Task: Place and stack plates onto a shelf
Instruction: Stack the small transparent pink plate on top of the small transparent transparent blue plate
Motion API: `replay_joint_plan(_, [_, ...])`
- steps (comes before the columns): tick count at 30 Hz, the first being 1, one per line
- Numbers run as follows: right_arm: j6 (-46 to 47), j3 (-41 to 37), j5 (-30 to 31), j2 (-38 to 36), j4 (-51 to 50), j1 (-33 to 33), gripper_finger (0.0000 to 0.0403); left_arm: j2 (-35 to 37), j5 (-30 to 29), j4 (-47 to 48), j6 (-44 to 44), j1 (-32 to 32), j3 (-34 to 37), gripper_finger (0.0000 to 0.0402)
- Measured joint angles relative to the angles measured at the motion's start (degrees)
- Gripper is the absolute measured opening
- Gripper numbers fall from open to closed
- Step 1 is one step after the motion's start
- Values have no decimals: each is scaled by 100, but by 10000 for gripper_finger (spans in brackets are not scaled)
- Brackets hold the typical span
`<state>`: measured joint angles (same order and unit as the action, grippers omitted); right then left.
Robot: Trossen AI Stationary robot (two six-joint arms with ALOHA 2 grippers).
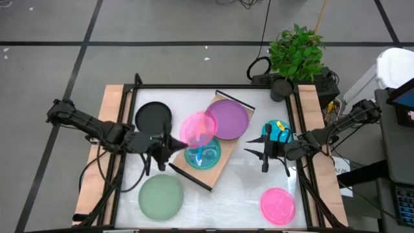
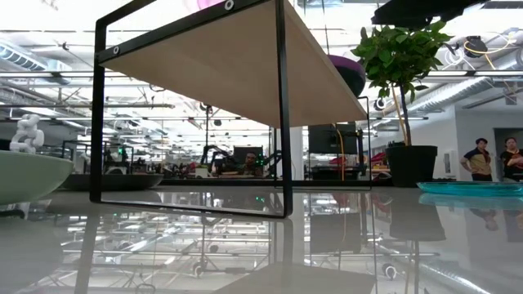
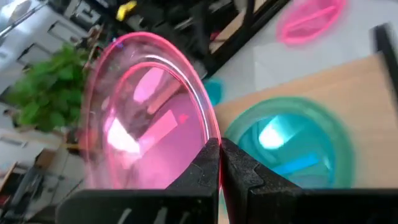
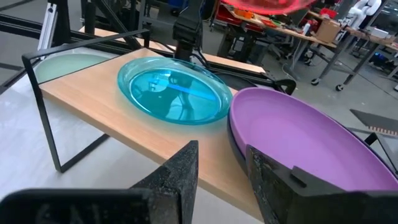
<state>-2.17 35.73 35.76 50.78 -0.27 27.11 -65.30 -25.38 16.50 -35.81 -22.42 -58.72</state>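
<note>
The robot's left gripper needs to release the translucent pink plate on top of the cyan plate (image 1: 202, 151) (image 3: 289, 143) on the light-wood shelf.
The light-wood shelf (image 1: 223, 162) stands slantwise at mid-table on black rails. On it rest a cyan plate (image 1: 202, 155) and a purple plate (image 1: 229, 118). My left gripper (image 1: 176, 144) is shut on a translucent pink plate (image 1: 197, 128), held tipped above the shelf between those two plates. My right gripper (image 4: 221, 180) hovers open just off the shelf's right side, facing the purple plate (image 4: 305, 143) and touching nothing. A black plate (image 1: 153, 118), a pale green plate (image 1: 160, 197) and a second pink plate (image 1: 277, 205) lie on the table. My left gripper pinches the pink plate's rim (image 3: 214, 134) between its two fingers (image 3: 245, 174), at the edge nearest the arm. The fingers come nearly level from the table's left side. The plate is lifted clear and partly tilted above the cyan plate (image 3: 292, 143).
A teal plate with a yellow thing (image 1: 277, 131) lies right of the shelf, near my right gripper. A potted plant (image 1: 296, 55) stands at the far right corner. People stand in the room beyond the table (image 2: 490, 159).
</note>
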Motion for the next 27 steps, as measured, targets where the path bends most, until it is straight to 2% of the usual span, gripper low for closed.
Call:
replay_joint_plan(3, [54, 0, -3, 0, 2, 0, 116, -201, -3, -389, 31, -227, -2, 5])
replay_joint_plan(14, [155, 0, -8, 0, -4, 4, 116, -812, 187, -452, -17, -634, 0, 5])
replay_joint_plan(27, [255, -2, -305, 0, -4, 7, 116, -848, 342, 363, 421, -632, 0, 5])
